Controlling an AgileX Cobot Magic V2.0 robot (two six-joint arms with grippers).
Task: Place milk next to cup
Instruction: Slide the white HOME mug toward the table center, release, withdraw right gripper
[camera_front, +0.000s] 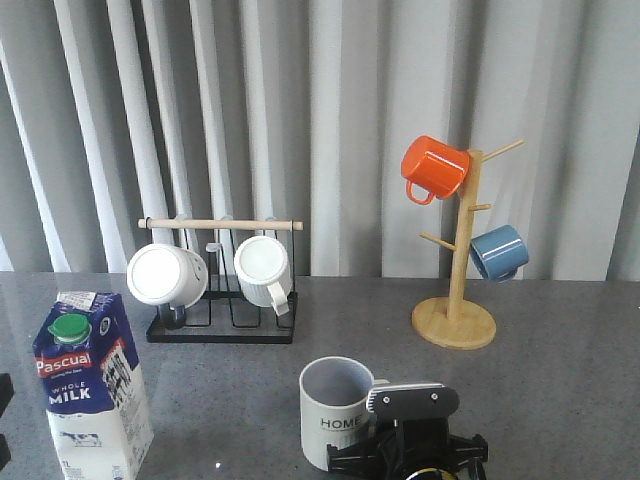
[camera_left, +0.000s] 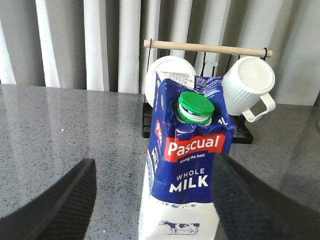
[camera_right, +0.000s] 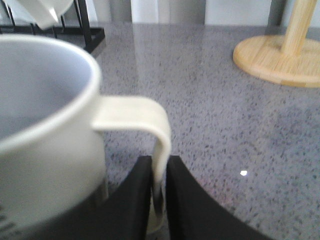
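The fingers of my left gripper should close on the middle of the milk carton (camera_front: 90, 396) (camera_left: 188, 184), level with the word MILK, below the milk carton's red band.
The milk (camera_front: 90, 392) is a blue and white carton with a green cap. It stands upright at the front left of the grey table. In the left wrist view the milk (camera_left: 187, 170) stands ahead of the fingers of my left gripper (camera_left: 154, 162), which is open. The cup (camera_front: 338, 402), off-white with "HOME" on it, stands at front centre. My right gripper (camera_front: 412, 425) is at its handle. In the right wrist view this gripper (camera_right: 159, 167) is shut on the cream handle (camera_right: 145, 120) of the cup (camera_right: 45, 125).
A black wire rack (camera_front: 220, 325) with a wooden rod holds two white mugs at the back left. A wooden mug tree (camera_front: 455, 320) at the back right carries an orange mug (camera_front: 435, 168) and a blue mug (camera_front: 498, 252). A grey curtain hangs behind the table.
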